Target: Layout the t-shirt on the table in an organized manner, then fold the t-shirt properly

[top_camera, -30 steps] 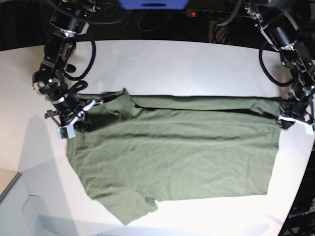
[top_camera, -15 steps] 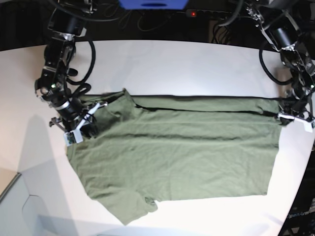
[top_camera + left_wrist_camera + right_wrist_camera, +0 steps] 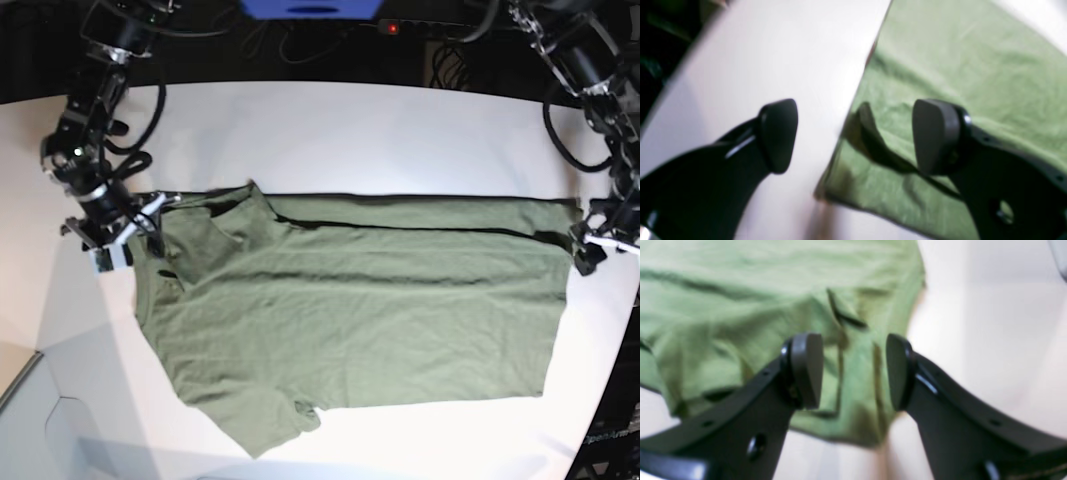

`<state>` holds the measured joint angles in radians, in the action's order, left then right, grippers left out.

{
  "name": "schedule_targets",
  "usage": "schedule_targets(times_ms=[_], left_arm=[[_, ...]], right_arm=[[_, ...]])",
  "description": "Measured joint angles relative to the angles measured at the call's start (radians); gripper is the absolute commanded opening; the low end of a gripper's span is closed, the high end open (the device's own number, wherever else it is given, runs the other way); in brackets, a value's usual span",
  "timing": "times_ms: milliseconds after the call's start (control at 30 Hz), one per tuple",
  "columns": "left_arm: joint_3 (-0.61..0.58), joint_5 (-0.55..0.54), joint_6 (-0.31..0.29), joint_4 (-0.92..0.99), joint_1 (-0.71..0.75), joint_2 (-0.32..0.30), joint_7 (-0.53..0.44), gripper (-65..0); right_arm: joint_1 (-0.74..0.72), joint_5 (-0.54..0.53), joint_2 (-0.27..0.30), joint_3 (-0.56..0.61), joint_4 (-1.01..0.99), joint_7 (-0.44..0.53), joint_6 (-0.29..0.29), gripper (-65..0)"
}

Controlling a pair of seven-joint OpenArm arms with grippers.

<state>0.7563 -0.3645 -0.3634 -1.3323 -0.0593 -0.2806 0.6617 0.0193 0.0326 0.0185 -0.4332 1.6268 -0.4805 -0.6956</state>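
The near edge of the t-shirt lies folded into a band, so the robot's left gripper needs to take its outer corner [image 3: 571,206] and lift together with the right gripper to spread it.
The olive-green t-shirt [image 3: 360,310] lies spread flat on the white table [image 3: 380,130], its edge nearest my base folded over into a long straight band. The collar [image 3: 225,215] is at the left and a sleeve [image 3: 270,420] points toward the front. My right gripper [image 3: 135,225] sits at the shirt's left edge. In the right wrist view it [image 3: 853,371] is open just above wrinkled t-shirt cloth [image 3: 740,306], gripping nothing. My left gripper [image 3: 587,250] is at the shirt's right corner. The left wrist view shows it [image 3: 855,135] wide open, straddling the t-shirt's edge [image 3: 973,66], empty.
Behind the table is a dark area with cables, a blue object [image 3: 310,8] and a power strip with a red light [image 3: 392,28]. The table's curved edge runs close by the left gripper at the right. A grey surface [image 3: 30,420] lies at the lower left.
Both grippers have opened and let go of the shirt. The right gripper has drawn back left and up off the cloth; the left one has shifted slightly right. The shirt's left edge has settled.
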Motion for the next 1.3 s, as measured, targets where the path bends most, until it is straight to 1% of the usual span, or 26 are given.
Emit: schedule_targets(times_ms=[67, 133, 267, 333, 367, 500, 600, 633, 767, 800, 933, 1000, 1067, 1100, 1167, 1300], left_arm=[[0.001, 0.021, 0.005, 0.002, 0.041, 0.023, 0.023, -13.3], [0.0, 0.02, 0.002, 0.017, 0.065, 0.043, 0.045, -13.3], [-0.005, 0.014, 0.004, 0.076, 0.057, 0.026, 0.014, -13.3], [-0.005, 0.014, 0.003, 0.093, 0.056, 0.028, 0.016, -13.3], [-0.005, 0.015, 0.003, 0.098, 0.059, 0.029, 0.01, -13.3], [-0.01, 0.023, 0.003, 0.119, 0.055, 0.026, -0.068, -13.4], [-0.048, 0.024, 0.004, 0.159, 0.056, 0.018, -0.087, -14.4], [-0.058, 0.015, 0.003, 0.16, 0.056, 0.018, -0.09, -17.1], [-0.058, 0.017, 0.002, 0.167, 0.054, 0.018, -0.084, -36.7], [-0.058, 0.017, 0.001, 0.167, 0.054, 0.018, -0.082, -40.5], [-0.057, 0.019, 0.001, 0.168, 0.047, 0.026, -0.074, -48.9], [-0.058, 0.021, 0.0, 0.168, 0.042, 0.026, -0.071, -54.2], [-0.058, 0.021, 0.001, 0.169, 0.042, 0.026, -0.071, -63.3], [-0.058, 0.021, 0.001, 0.169, 0.042, 0.026, -0.071, -65.0], [-0.058, 0.021, 0.001, 0.169, 0.042, 0.027, -0.067, -63.6], [-0.058, 0.021, 0.001, 0.169, 0.042, 0.027, -0.068, -64.9]], right_arm=[[0.021, -0.005, -0.005, -0.016, 0.019, 0.004, 0.0, -34.0], [0.032, -0.007, -0.005, -0.023, 0.021, 0.005, 0.0, -34.1], [0.059, -0.008, -0.005, -0.022, 0.022, 0.006, 0.0, -34.1], [0.059, -0.008, -0.005, -0.023, 0.022, 0.005, 0.0, -34.2], [0.059, -0.008, -0.005, -0.022, 0.023, 0.005, 0.0, -34.2], [0.059, -0.008, -0.005, -0.023, 0.023, 0.005, 0.0, -34.3], [0.058, -0.008, -0.005, -0.023, 0.023, 0.006, 0.0, -34.3], [0.058, -0.008, -0.005, -0.023, 0.023, 0.006, 0.0, -34.3], [0.06, -0.011, -0.003, -0.072, 0.023, 0.005, 0.001, -34.0], [0.061, -0.011, -0.001, -0.077, 0.023, 0.005, 0.0, -33.9], [0.068, -0.011, -0.004, -0.087, 0.023, 0.005, 0.0, -33.9], [0.07, -0.011, -0.005, -0.095, 0.023, 0.006, 0.0, -33.9], [0.085, -0.011, -0.003, -0.097, 0.018, 0.009, 0.0, -33.9], [0.095, -0.011, -0.003, -0.095, 0.013, 0.009, 0.0, -33.9], [0.107, -0.011, -0.005, -0.095, -0.014, 0.006, 0.0, -33.9], [0.101, -0.013, -0.004, -0.096, -0.069, 0.016, 0.0, -33.9]])
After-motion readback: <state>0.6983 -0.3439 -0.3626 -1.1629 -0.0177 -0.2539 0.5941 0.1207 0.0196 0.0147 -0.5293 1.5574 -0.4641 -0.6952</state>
